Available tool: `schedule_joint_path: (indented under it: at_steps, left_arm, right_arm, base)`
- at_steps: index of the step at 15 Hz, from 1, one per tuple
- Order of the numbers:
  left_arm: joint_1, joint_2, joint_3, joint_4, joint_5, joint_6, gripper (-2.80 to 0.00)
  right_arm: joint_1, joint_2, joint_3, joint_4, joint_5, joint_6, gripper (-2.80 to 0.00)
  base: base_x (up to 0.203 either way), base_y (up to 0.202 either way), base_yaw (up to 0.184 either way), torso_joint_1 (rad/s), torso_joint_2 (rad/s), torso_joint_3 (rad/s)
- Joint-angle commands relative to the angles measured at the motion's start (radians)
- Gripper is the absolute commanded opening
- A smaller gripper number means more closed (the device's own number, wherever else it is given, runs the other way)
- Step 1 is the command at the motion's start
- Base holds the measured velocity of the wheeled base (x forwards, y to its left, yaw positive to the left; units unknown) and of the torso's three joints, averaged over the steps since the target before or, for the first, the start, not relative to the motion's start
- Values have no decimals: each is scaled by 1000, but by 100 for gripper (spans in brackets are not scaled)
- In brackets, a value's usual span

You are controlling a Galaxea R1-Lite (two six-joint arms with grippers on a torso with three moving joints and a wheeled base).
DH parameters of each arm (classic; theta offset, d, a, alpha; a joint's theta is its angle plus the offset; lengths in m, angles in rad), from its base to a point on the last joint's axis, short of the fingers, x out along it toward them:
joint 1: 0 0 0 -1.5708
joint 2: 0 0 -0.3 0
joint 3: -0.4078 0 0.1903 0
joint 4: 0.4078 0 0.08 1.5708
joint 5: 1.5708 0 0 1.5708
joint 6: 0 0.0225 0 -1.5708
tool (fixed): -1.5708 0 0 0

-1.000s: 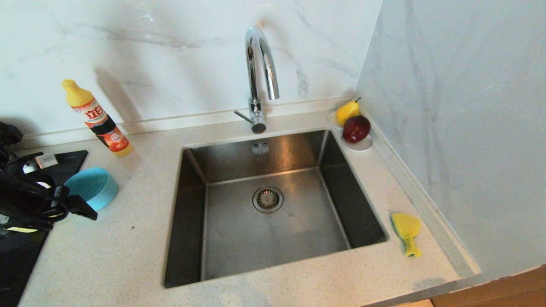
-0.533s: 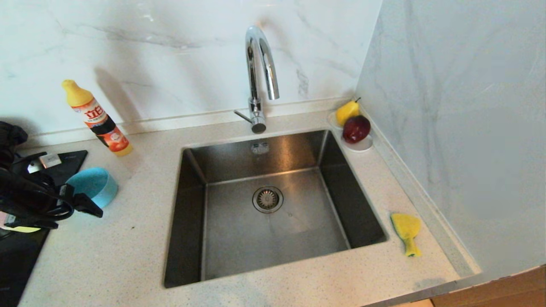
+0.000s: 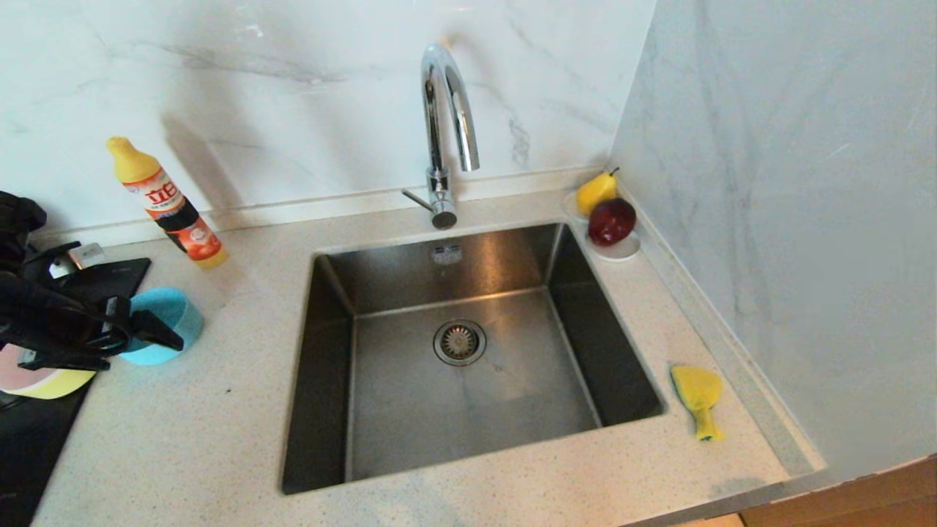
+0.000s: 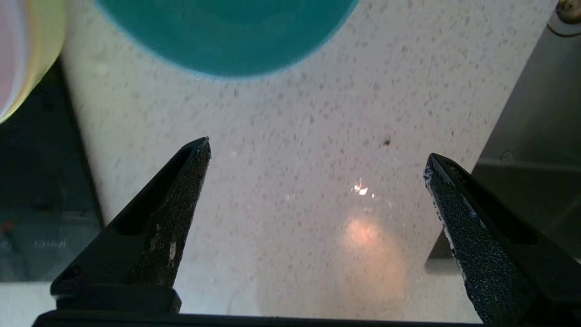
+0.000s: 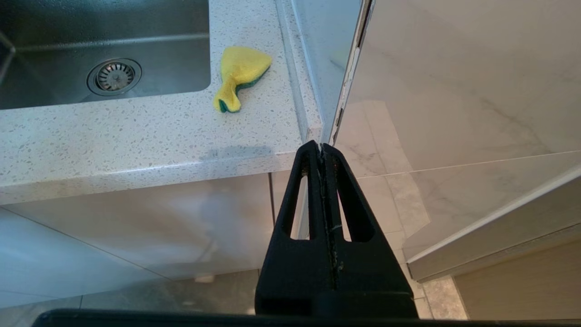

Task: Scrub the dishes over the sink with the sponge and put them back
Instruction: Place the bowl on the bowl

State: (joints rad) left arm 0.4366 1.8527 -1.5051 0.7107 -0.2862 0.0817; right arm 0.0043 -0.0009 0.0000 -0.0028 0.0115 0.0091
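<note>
The light blue bowl has a rim (image 3: 199, 316) facing the sink. My left gripper should go to the bowl next and close on that rim.
The light blue bowl (image 3: 172, 316) stands on the counter left of the sink (image 3: 468, 410). My left gripper (image 3: 110, 353) hovers open just in front of it and hides part of it. In the left wrist view only bare counter lies between the fingers of the left gripper (image 4: 316, 149), with the blue bowl (image 4: 227, 36) beyond the tips. The pink bowl (image 3: 18, 372) sits nested in the yellow bowl (image 3: 62, 384) on the black cooktop. The sponge (image 3: 697, 395) lies right of the sink. My right gripper (image 5: 321, 145) is shut and parked above the counter's front edge, sponge (image 5: 240, 75) ahead of it.
A chrome tap (image 3: 446, 110) rises behind the sink. A yellow and orange detergent bottle (image 3: 168, 205) leans at the back left. A white saucer (image 3: 622, 252) with a pear and an apple sits in the back right corner. The black cooktop (image 3: 29, 446) fills the left edge.
My left arm has moved toward the back wall and now covers more of the blue bowl. The nested pink and yellow bowls have come into view beneath it. The right arm stayed still.
</note>
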Motion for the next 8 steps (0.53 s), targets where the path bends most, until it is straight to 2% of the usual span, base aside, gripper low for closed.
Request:
schedule_joint_path:
  at_steps: [1,3,8]
  left_arm:
    - [-5,49,-7,-34,-3,-3,0]
    - [-10,76,-9,-92,-2,-29,0]
    - [-62,102,-40,-103,-1,-66,0]
  right_arm:
    - [0,-1,0,0,1,0,-280]
    - [0,-1,0,0,1,0,-280]
    - [0,1,0,0,1,0,-280]
  base:
    - [0,0,0,0,0,0]
    - [0,0,0,0,0,0]
    - [0,0,0,0,0,0]
